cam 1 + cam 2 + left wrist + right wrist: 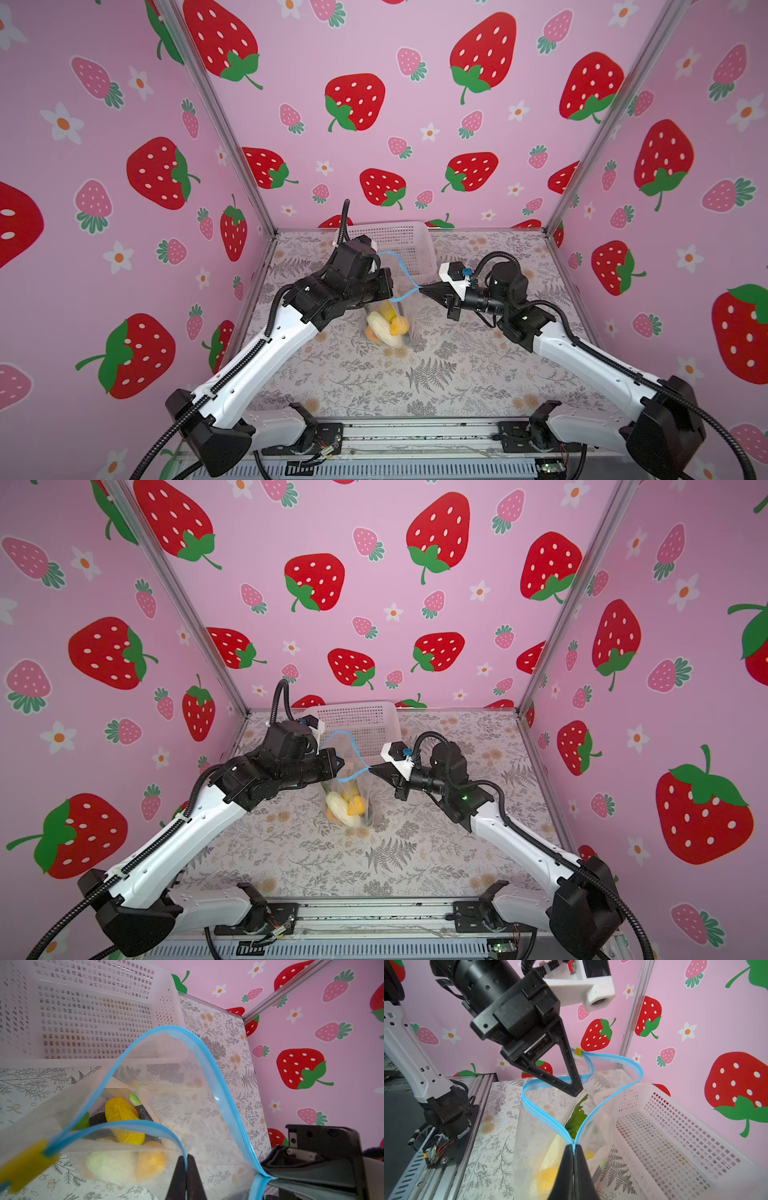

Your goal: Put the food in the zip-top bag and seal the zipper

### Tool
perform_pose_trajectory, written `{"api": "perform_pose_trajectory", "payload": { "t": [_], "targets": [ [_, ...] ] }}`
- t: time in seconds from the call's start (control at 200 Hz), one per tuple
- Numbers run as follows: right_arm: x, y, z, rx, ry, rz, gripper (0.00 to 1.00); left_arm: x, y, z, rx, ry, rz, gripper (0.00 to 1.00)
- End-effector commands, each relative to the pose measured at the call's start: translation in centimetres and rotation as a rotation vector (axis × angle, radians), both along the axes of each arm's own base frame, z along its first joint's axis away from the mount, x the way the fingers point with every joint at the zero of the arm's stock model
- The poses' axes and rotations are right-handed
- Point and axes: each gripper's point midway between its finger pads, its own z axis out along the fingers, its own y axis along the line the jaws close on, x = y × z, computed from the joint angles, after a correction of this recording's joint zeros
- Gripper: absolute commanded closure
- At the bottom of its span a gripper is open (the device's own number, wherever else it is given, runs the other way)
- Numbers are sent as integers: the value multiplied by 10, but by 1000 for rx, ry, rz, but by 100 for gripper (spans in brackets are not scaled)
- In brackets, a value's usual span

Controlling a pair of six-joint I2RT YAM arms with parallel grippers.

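Note:
I need to open my left gripper, which pinches one piece of the zipper midway along the bag's gaping opening, and take the zipper's end (578, 1052) by the yellow slider before sealing.
The clear zip-top bag (402, 305) hangs above the table between both arms, its mouth gaping. The food (384, 326) lies bunched in its bottom: a smooth yellow piece (122, 1120), an orange piece (151, 1159), a pale piece, green leaves (577, 1118). The light-blue zipper (207, 1047) forms an open loop, with the yellow slider (578, 1051) at its far end. My left gripper (186, 1157) is shut on one strip of the mouth. My right gripper (573, 1147) is shut on the zipper's other end, where both strips are pinched together. In both top views the grippers (341, 764) (371, 769) stand close together.
A white mesh basket (399, 237) stands at the back of the table, right behind the bag; its wall (675, 1136) runs beside my right gripper. Pink strawberry walls close in three sides. The flowered table (374, 382) lies in front of the bag.

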Motion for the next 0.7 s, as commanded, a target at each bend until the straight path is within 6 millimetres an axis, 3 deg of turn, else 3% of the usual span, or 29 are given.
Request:
{"api": "perform_pose_trajectory", "payload": {
  "t": [0.0,0.075,0.265,0.475,0.695],
  "targets": [
    [-3,-1,27,27,-95,18,100,-5,4,11,-3,-34,-16,100],
    [-4,-1,30,16,-123,25,100,-7,4,17,5,-48,-41,100],
    [-8,0,42,-26,-184,60,100,-16,4,38,-2,-109,-98,71],
    [-6,-2,62,-52,-254,56,100,-34,13,63,31,-205,-188,64],
    [-2,-9,62,-86,-290,67,100,-60,18,76,15,-282,-297,63]
  ]
}}
